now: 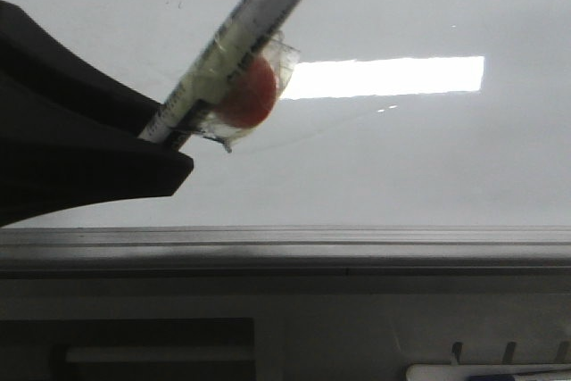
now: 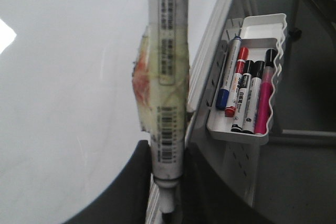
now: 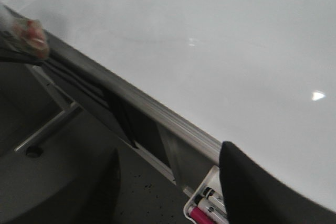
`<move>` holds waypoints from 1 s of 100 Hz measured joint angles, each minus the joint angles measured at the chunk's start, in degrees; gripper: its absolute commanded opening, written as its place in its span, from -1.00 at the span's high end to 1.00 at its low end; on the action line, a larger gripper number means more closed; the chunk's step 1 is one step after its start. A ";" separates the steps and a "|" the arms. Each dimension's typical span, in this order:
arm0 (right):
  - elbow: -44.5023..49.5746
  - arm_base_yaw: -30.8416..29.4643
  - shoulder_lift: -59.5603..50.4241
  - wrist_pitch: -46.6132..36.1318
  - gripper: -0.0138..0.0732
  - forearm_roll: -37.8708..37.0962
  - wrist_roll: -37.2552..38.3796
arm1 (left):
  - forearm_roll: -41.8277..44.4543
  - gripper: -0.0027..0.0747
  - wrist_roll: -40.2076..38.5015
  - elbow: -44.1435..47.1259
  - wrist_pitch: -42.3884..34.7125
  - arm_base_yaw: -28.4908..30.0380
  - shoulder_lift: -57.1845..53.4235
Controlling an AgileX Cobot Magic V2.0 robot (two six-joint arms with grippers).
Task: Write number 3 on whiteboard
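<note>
I should close my right gripper on the upper part of the white marker, just above the red lump, because my left gripper is holding the narrow end.
The whiteboard point(image 1: 401, 167) fills the front view, glossy pale grey with a bright rectangular reflection. I see no black number 3 on it, only a faint thin arc below the reflection. My left gripper point(image 1: 169, 144) is shut on a white marker point(image 1: 241, 33) wrapped in yellowed tape with a red lump. The marker slants up to the right in front of the board and runs out of the frame. In the left wrist view both fingers clamp the marker point(image 2: 168, 77) near its narrow end, left gripper point(image 2: 167, 192). My right gripper point(image 3: 173, 192) stands open and empty below the board point(image 3: 210, 35).
A grey metal rail point(image 1: 357, 243) runs along the board's bottom edge. A white tray point(image 2: 247, 132) hangs on it, holding several markers in blue, red, black and pink. The tray's corner point(image 3: 202, 208) lies close to my right finger. A dark panel sits below the rail.
</note>
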 measured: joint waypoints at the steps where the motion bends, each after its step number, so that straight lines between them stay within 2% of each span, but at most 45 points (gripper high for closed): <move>1: 0.00 0.17 0.19 0.00 -0.18 0.37 -0.56 | 0.44 0.98 0.00 0.03 0.10 -0.08 0.00; 18: -0.09 3.81 4.95 -0.35 -0.18 8.40 -12.89 | 5.57 0.98 0.00 -0.22 1.80 -0.59 0.75; 44: -5.76 8.83 13.01 -0.83 -0.18 10.61 -20.20 | 10.84 0.98 0.08 -0.35 1.80 -0.59 0.75; 69: -9.97 16.00 19.72 -2.31 -0.18 11.08 -23.63 | 10.03 0.98 0.08 -0.35 1.80 -0.59 0.78; 100: -10.99 23.72 21.28 -7.00 -0.18 11.23 -24.28 | 7.72 0.98 0.12 -0.35 1.80 -0.59 0.78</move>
